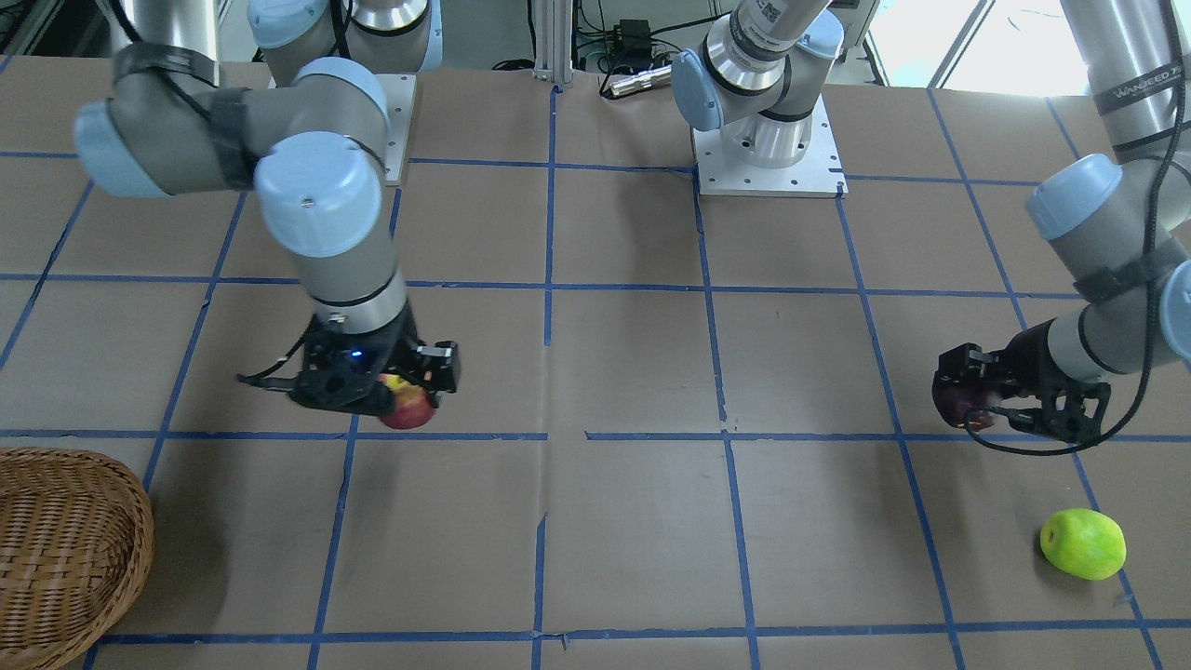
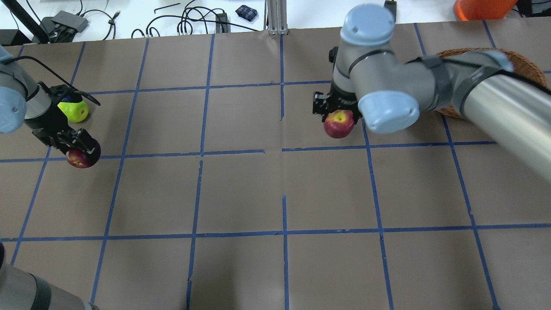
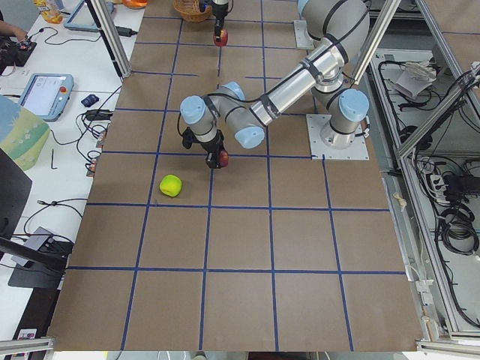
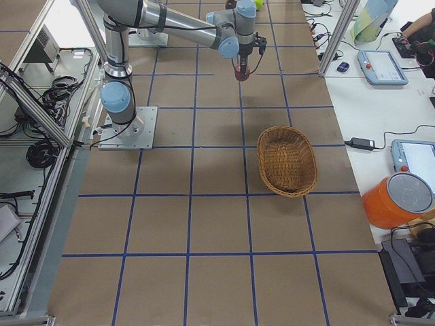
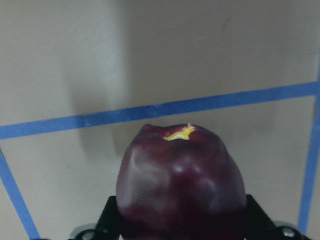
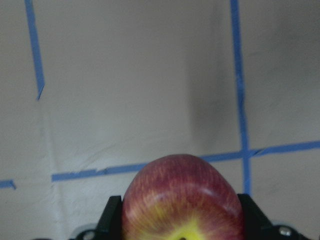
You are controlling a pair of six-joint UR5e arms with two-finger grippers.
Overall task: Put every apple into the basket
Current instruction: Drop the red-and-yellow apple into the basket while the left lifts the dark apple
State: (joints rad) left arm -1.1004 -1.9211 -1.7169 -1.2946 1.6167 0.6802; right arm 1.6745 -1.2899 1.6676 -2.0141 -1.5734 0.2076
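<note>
The robot's left gripper should release the dark maroon apple in the middle of the table [image 1: 519, 409], by the gap in the blue tape line.
My right gripper [image 1: 407, 398] is shut on the red apple [image 1: 411, 409] and holds it just above the table; the apple fills the right wrist view [image 6: 182, 200]. My left gripper [image 2: 80, 153] is shut on the dark maroon apple [image 2: 82, 159], also off the table, seen close in the left wrist view [image 5: 180, 185]. The lime green apple [image 1: 1082, 543] lies on the table near the left gripper. The wicker basket [image 1: 140, 521] stands at the table's edge on my right side, apart from the right gripper; nothing shows in it in the exterior right view [image 4: 262, 159].
Blue tape lines grid the brown table. The arms' base plates [image 1: 768, 158] sit at the robot's side. An orange bucket [image 4: 401, 204] and cables lie beyond the table's far edge. My right arm's forearm [image 2: 495, 94] is clear of the basket.
</note>
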